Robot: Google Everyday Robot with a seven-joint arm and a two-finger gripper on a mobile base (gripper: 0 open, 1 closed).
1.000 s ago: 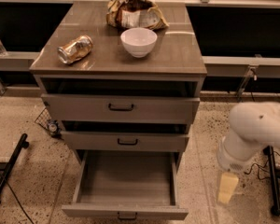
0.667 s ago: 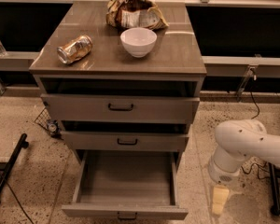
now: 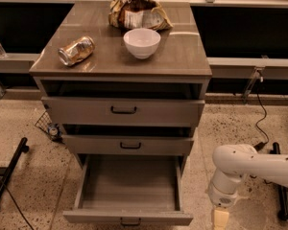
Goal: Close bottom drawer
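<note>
The robot's gripper should next go to the bottom drawer's front corner [image 3: 185,217], the one nearest the white arm, and close there.
The bottom drawer [image 3: 129,188] of the grey-brown cabinet is pulled far out, its box empty and its flat front [image 3: 127,218] with a small black handle at the lower edge of the camera view. The middle drawer [image 3: 129,144] and top drawer [image 3: 123,110] stick out a little. My white arm [image 3: 240,169] comes in from the right. The gripper [image 3: 220,219] hangs at the bottom edge, to the right of the bottom drawer's front corner and apart from it; only its fingertips are cut off by the frame.
On the cabinet top [image 3: 182,51] stand a white bowl [image 3: 141,42], a crushed can [image 3: 76,50] lying on its side and a crumpled snack bag [image 3: 137,12]. A black stand leg [image 3: 7,174] lies at left, cables and a black stand [image 3: 278,181] at right on the speckled floor.
My arm has moved left and down toward the bottom drawer's right front corner. The gripper has sunk to the frame's lower edge. The drawers have not moved.
</note>
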